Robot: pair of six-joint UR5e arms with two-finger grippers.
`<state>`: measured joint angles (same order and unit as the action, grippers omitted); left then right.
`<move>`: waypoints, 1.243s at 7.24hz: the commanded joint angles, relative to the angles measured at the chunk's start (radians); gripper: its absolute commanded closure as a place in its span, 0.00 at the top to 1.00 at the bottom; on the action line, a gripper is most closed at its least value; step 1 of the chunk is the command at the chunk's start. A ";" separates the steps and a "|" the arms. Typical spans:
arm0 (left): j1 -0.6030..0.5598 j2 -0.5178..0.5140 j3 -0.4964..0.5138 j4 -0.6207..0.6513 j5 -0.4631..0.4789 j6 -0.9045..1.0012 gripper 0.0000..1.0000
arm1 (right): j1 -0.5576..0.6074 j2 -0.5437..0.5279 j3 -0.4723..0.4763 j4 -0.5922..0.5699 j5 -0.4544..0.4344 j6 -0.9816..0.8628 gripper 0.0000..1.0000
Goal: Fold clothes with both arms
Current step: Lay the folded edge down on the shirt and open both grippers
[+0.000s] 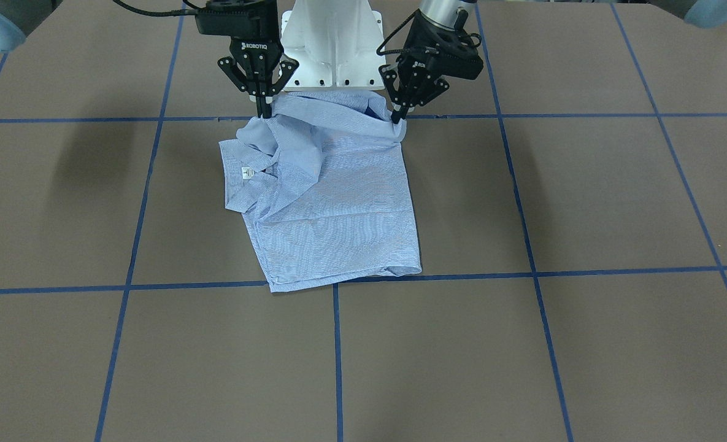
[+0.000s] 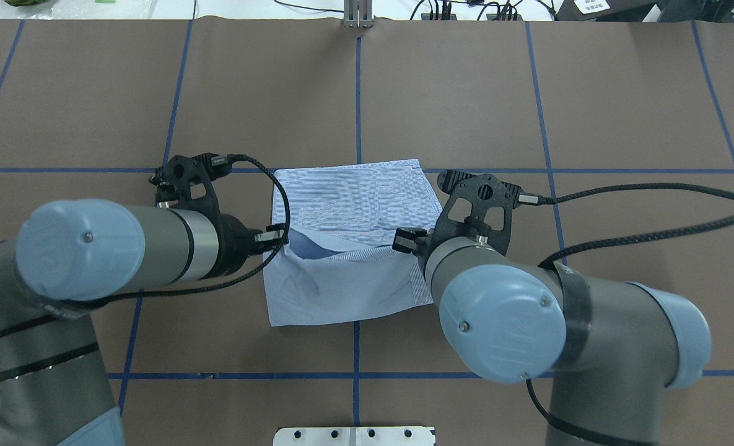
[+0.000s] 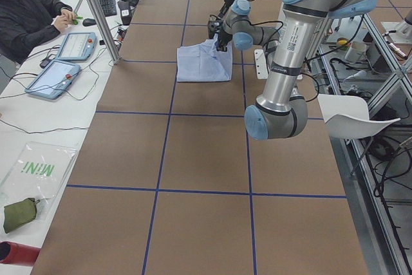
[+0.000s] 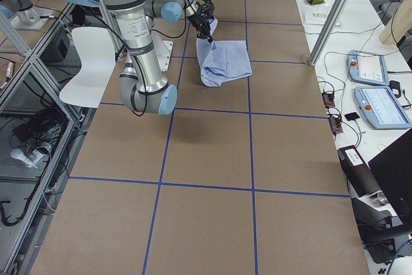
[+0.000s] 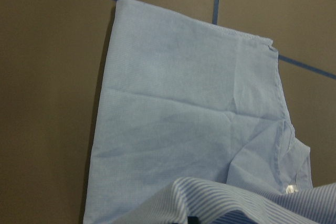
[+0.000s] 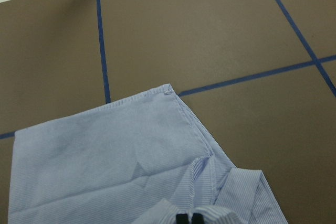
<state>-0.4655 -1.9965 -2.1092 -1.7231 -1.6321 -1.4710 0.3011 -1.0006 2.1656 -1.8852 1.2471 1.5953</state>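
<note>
I will use my left gripper to let go of the lifted edge just inside the shirt's far corner (image 1: 408,259) (image 5: 123,19), away from the neck label.
The light blue striped shirt (image 1: 338,209) lies partly folded at the table's middle, its collar and white neck label (image 1: 246,174) on the robot's right side. It also shows in the overhead view (image 2: 354,198). My left gripper (image 1: 398,116) is shut on the shirt's edge nearest the robot and holds it well above the table; it shows overhead too (image 2: 278,238). My right gripper (image 1: 264,112) is shut on the same edge at the other corner (image 2: 404,240). The lifted edge hangs between them. In the wrist views the cloth (image 5: 194,129) (image 6: 105,166) spreads out ahead of the fingertips.
The white pedestal base (image 1: 332,43) stands right behind the grippers. Blue tape lines (image 1: 337,356) divide the brown table. A metal fixture (image 2: 357,15) sits at the far edge. An operator (image 3: 26,11) and teach pendants (image 3: 55,75) are beside the table.
</note>
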 commanded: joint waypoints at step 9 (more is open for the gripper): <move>-0.139 -0.235 0.657 -0.332 0.025 0.228 0.98 | 0.219 0.169 -0.679 0.463 0.146 -0.170 1.00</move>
<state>-0.5984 -2.2294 -1.4579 -2.0141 -1.6053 -1.2586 0.5103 -0.8370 1.4865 -1.4255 1.3706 1.4352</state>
